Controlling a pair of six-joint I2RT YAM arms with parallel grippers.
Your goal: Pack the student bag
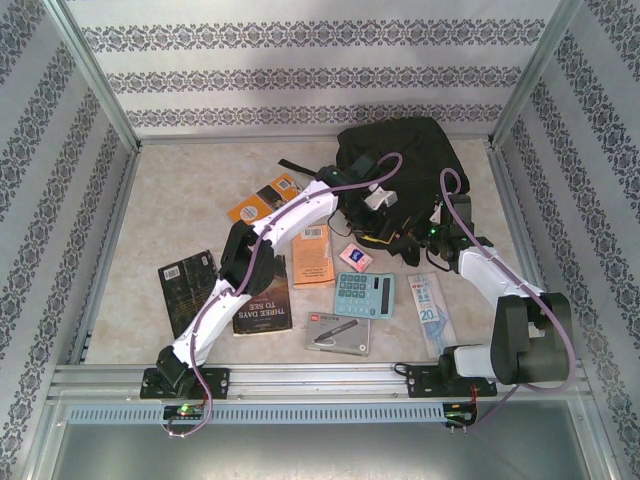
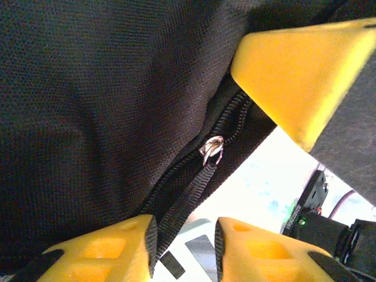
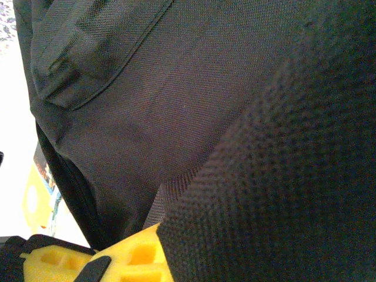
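The zipper pull strap's lower end, far from the metal slider, is at my left gripper's open fingers, so I need to move them closer to the slider and grip the strap (image 2: pixel 205 174) beside it.
The student bag (image 1: pixel 400 160) is a big black fabric backpack lying at the back of the table, right of centre. My left gripper (image 1: pixel 378 203) is at its front edge. In the left wrist view its jaws (image 2: pixel 185 232) are open a little. The black zipper pull strap (image 2: pixel 188 197) hangs from the metal slider (image 2: pixel 212 150) between them, lying against the left pad and clear of the right one. My right gripper (image 1: pixel 428 232) is at the bag's near right edge, shut on its fabric. One yellow finger (image 3: pixel 138 255) shows; black cloth hides the rest.
On the table in front of the bag lie a teal calculator (image 1: pixel 364 294), two orange books (image 1: pixel 314 256), two black books (image 1: pixel 187 290), a grey case (image 1: pixel 338 333), a white-blue packet (image 1: pixel 430 312) and a small pink item (image 1: pixel 354 257). Patterned walls enclose three sides.
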